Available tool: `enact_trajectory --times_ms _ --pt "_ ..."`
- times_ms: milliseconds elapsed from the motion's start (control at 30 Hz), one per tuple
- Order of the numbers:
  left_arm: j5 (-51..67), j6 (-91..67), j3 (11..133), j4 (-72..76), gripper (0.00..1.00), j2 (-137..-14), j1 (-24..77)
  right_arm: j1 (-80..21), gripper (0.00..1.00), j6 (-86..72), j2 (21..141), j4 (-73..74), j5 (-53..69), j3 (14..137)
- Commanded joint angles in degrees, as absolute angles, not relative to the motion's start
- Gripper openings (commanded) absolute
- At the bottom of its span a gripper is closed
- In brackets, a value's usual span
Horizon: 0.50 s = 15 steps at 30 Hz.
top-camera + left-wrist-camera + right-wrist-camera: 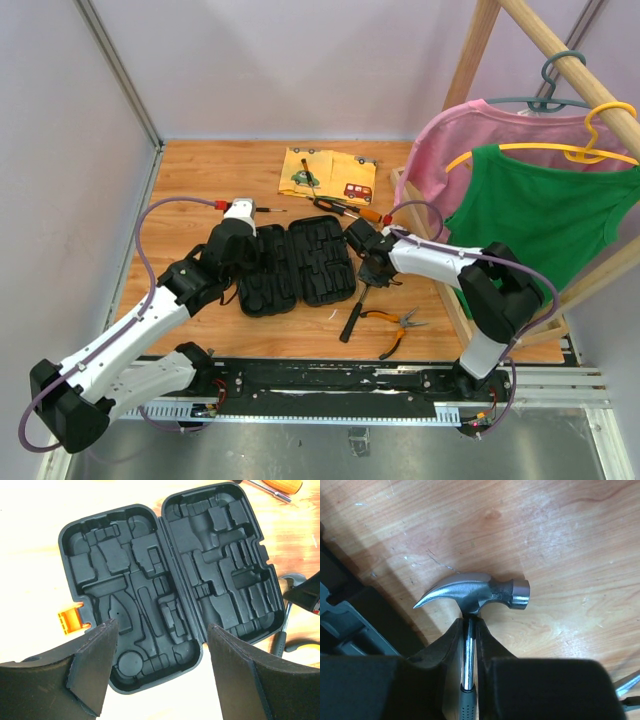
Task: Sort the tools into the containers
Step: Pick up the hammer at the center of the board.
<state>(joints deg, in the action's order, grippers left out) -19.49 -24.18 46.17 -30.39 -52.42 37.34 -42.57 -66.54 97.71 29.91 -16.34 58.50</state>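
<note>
The claw hammer will go down in the black tool case's half with the orange latch [270, 267], where I need to set it with my right gripper.
The black tool case [298, 266] lies open and flat with bare moulded slots [165, 580] and an orange latch [67, 621] on its left side. My left gripper [240, 258] hovers open over the case's left half, with nothing between its jaws [157, 645]. My right gripper [372, 272] is just right of the case. It is shut on the steel neck of the claw hammer [475, 595], right under the head [468, 627]. The hammer's black handle [352, 318] trails toward me. Orange-handled pliers [392, 325] lie beside it. An orange-and-black screwdriver [345, 207] lies behind the case.
A yellow cloth printed with cars [328, 175] lies at the back with a screwdriver [310, 178] on it. A thin dark screwdriver [268, 210] lies near my left wrist. The wooden clothes rack [480, 60], hung with pink and green tops [545, 220], stands along the right side.
</note>
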Motion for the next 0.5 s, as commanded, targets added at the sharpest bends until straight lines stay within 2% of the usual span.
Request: enact_trajectory --times_ms 0,467 --pt "-20.6 -23.3 46.3 -30.8 0.76 -52.6 37.9 -41.4 0.01 -65.1 94.6 32.2 -18.2 57.2" --pt "-21.7 -24.0 46.5 -31.2 0.76 -52.5 36.4 -41.1 0.01 -54.9 82.9 27.7 -22.2 53.4"
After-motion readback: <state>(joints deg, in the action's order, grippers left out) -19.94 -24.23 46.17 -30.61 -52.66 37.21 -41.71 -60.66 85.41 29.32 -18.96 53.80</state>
